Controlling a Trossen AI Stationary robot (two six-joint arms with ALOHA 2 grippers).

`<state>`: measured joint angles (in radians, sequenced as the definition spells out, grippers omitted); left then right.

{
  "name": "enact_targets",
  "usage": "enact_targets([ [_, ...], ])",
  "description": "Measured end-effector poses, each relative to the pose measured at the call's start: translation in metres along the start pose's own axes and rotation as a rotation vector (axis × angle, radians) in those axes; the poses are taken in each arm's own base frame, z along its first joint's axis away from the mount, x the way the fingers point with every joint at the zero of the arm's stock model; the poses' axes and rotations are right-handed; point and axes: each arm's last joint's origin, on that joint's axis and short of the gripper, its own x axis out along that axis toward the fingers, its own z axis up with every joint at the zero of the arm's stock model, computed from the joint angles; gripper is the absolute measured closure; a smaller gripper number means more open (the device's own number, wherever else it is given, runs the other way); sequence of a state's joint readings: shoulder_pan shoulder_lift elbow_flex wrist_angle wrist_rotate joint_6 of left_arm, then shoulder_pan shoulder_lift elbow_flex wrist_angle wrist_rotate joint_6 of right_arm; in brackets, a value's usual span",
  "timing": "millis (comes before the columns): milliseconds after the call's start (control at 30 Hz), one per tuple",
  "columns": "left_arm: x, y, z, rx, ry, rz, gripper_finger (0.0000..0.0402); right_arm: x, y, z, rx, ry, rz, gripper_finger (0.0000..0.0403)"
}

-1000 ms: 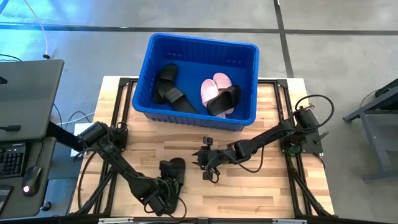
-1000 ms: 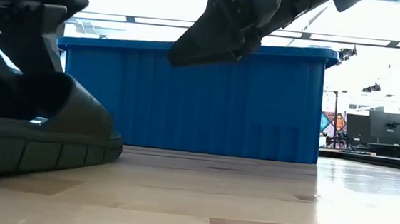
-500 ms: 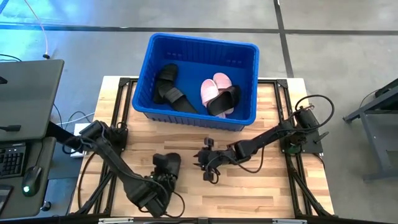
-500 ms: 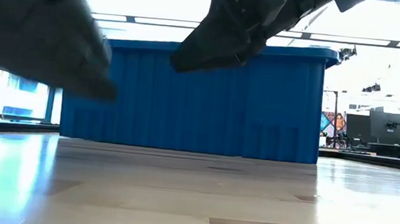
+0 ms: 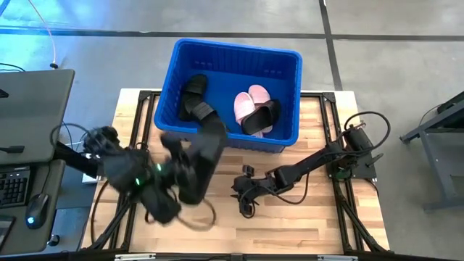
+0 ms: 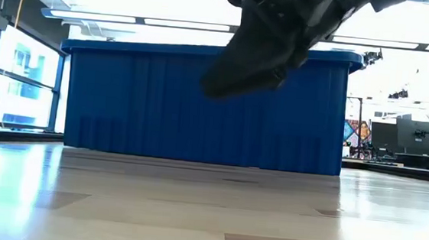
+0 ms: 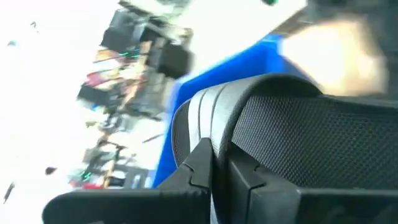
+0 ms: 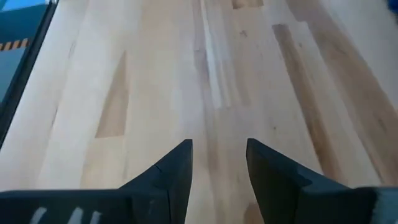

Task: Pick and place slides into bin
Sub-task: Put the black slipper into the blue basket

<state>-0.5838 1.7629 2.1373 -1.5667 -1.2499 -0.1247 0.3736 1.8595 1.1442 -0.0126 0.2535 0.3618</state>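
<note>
Next, my left gripper releases the black slide in the blue bin (image 5: 227, 116), between the black pair and the pink slides.
My left gripper (image 5: 194, 161) is shut on a black slide (image 5: 212, 134), lifted above the table just in front of the blue bin's near wall (image 5: 217, 139); arm and slide are blurred. The slide fills the left wrist view (image 7: 292, 143), with the bin (image 7: 273, 53) behind it. In the bin (image 5: 168, 87) lie two black slides (image 5: 194, 101), two pink slides (image 5: 248, 101) and a black slide (image 5: 262, 116) resting across the pink ones. My right gripper (image 5: 244, 192) hovers open and empty over mid-table; it also shows in the right wrist view (image 8: 217, 162) and the low view (image 6: 267, 40). My left gripper pinches the black slide between its two fingers (image 7: 202, 165), next to the slide's ribbed grey edge (image 7: 205, 112) and mesh-textured surface (image 7: 298, 143). The fingers themselves hide the exact place of contact. The slide is lifted clear of the table.
The bin stands at the table's far edge, its near wall wide across the low view (image 6: 162, 100). Bare wood (image 5: 304, 210) lies around and under the right gripper. A desk with a keyboard (image 5: 14, 185) stands beyond the table's left edge.
My left gripper has risen from the table's near edge and swung fast toward the far edge and the bin, carrying the black slide, which is lifted clear of the table and out of the low view. My right gripper has shifted slightly toward the table's right edge.
</note>
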Motion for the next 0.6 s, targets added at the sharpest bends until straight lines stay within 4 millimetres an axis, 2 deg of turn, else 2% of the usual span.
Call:
enact_targets([
  [133, 0.021, 0.054, -0.009, -0.064, 0.06, 0.072, 0.0384, -0.001, 0.005, -0.002, -0.012, 0.002, 0.007, 0.0261],
  [300, 0.078, 0.094, -0.031, -0.152, 0.251, 0.107, 0.0391, -0.002, 0.008, -0.003, -0.018, -0.012, -0.032, 0.0261],
  [433, 0.132, 0.115, -0.05, -0.156, 0.405, 0.12, 0.0392, -0.002, 0.007, -0.003, -0.018, -0.02, -0.053, 0.0261],
  [600, 0.22, 0.118, -0.065, -0.16, 0.487, 0.022, 0.0384, -0.002, 0.007, -0.003, -0.019, -0.025, -0.053, 0.0261],
])
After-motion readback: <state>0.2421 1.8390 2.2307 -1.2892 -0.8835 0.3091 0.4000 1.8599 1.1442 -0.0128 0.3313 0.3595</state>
